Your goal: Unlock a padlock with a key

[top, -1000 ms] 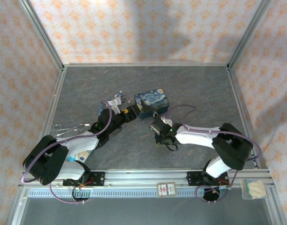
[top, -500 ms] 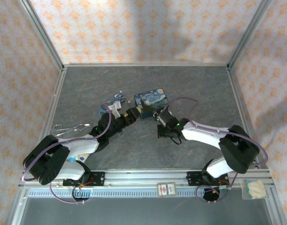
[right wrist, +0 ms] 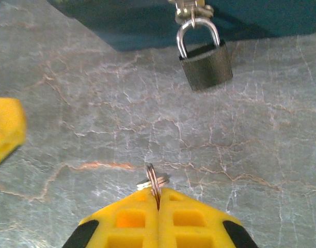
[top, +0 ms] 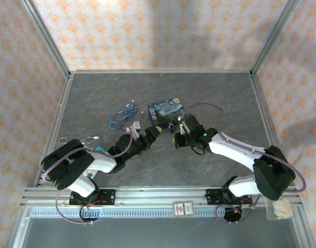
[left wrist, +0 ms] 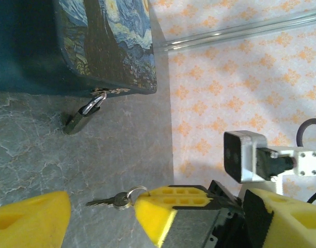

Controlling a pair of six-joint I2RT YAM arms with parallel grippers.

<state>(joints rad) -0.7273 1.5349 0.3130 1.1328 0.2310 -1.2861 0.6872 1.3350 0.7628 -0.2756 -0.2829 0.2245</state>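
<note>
Next, my right gripper opens and takes the key by its head (left wrist: 121, 200) before bringing the blade to the padlock, because it pinches only the key's ring now.
The black padlock (right wrist: 205, 64) hangs by its shackle from the hasp of the starry-night tin (top: 166, 110), clear of the tabletop; it is also seen from the side in the left wrist view (left wrist: 83, 116). My right gripper (right wrist: 159, 199) is shut on the ring of the key (right wrist: 157, 181), a short way in front of the padlock. The key blade (left wrist: 104, 201) hangs down from the ring. My left gripper (top: 152, 132) stands open just left of the right gripper (top: 177, 137), with nothing between its fingers (left wrist: 29, 219).
A blue cable (top: 122, 117) lies left of the tin. Silver scissors (top: 80, 139) lie near the left rail. The tin's side wall (right wrist: 147, 20) stands close behind the padlock. Patterned walls and metal rails bound the table.
My right gripper has moved away from me toward the tin with the key ring pinched in it. My left arm has drawn back and lower, uncovering the blue cable.
</note>
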